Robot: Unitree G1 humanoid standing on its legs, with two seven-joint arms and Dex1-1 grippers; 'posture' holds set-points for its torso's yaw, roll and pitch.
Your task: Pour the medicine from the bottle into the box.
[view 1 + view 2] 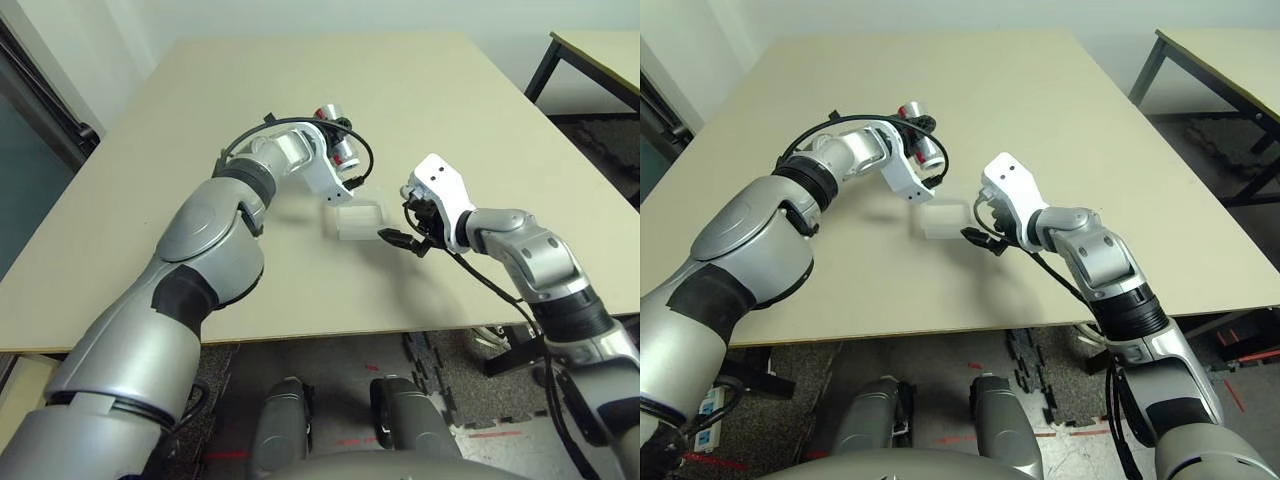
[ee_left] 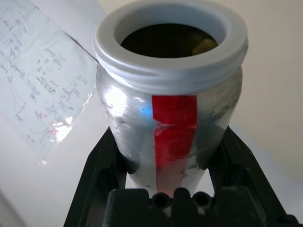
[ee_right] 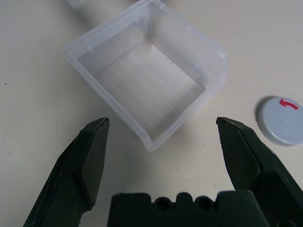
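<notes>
The robot's left gripper needs to release the bottle on the table (image 1: pixel 270 187) beside the box, across from the robot's right gripper.
My left gripper (image 1: pixel 340 130) is shut on the bottle (image 2: pixel 170 109), a silvery one with a red stripe, held above the table just beyond the box. The bottle's white threaded mouth is uncapped. Inside it, at the rim, lies a small yellowish-brown piece, the medicine (image 2: pixel 204 46). A clear sheet with writing on it shows in the background behind the bottle in my left wrist view. The box (image 3: pixel 147 80), of clear plastic, sits on the table (image 1: pixel 450 120) with nothing visible in it. My right gripper (image 3: pixel 162 123) stands open just short of the box's near corner, its fingers apart from it.
The bottle's round grey cap (image 3: pixel 282 120), marked with a red arrow, lies on the table close beside the box. A second table (image 1: pixel 600 50) stands at the back right. The table's front edge runs below my right forearm.
</notes>
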